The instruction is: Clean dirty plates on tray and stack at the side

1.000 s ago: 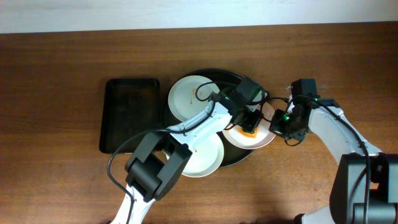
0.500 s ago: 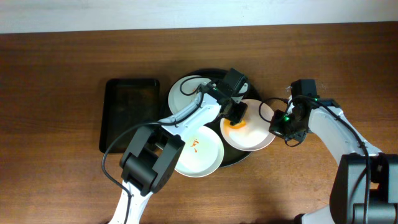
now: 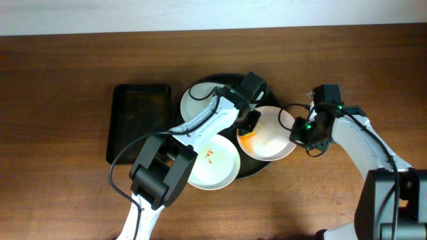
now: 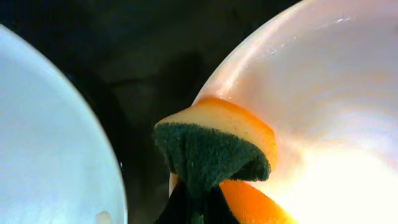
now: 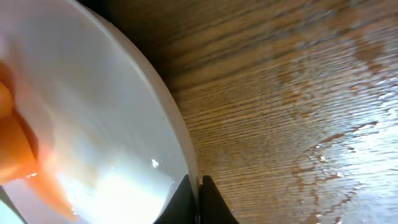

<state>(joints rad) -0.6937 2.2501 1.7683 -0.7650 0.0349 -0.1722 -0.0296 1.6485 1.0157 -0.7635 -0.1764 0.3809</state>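
The robot will set the plate being wiped with the orange sponge down on the bare brown table (image 3: 341, 101) beside the round black tray with its right gripper.
Three white plates lie on the round black tray (image 3: 227, 80). The back plate (image 3: 200, 103) is at the left. The front plate (image 3: 217, 163) carries small orange-red smears. The right plate (image 3: 273, 137) overhangs the tray's right rim. My left gripper (image 3: 248, 128) is shut on an orange and green sponge (image 4: 214, 152), pressed on the right plate's left edge (image 4: 323, 93). My right gripper (image 3: 298, 133) is shut on the right plate's right rim (image 5: 186, 158). An orange patch (image 5: 15, 149) shows on that plate.
A smaller rectangular black tray (image 3: 139, 123) lies left of the round tray. Brown wooden table (image 3: 67, 193) surrounds everything. A pale strip (image 3: 100, 17) runs along the far edge. My left arm reaches above the round tray.
My left gripper swept the sponge from the middle of the right plate to its left edge. The right gripper kept its hold on the rim.
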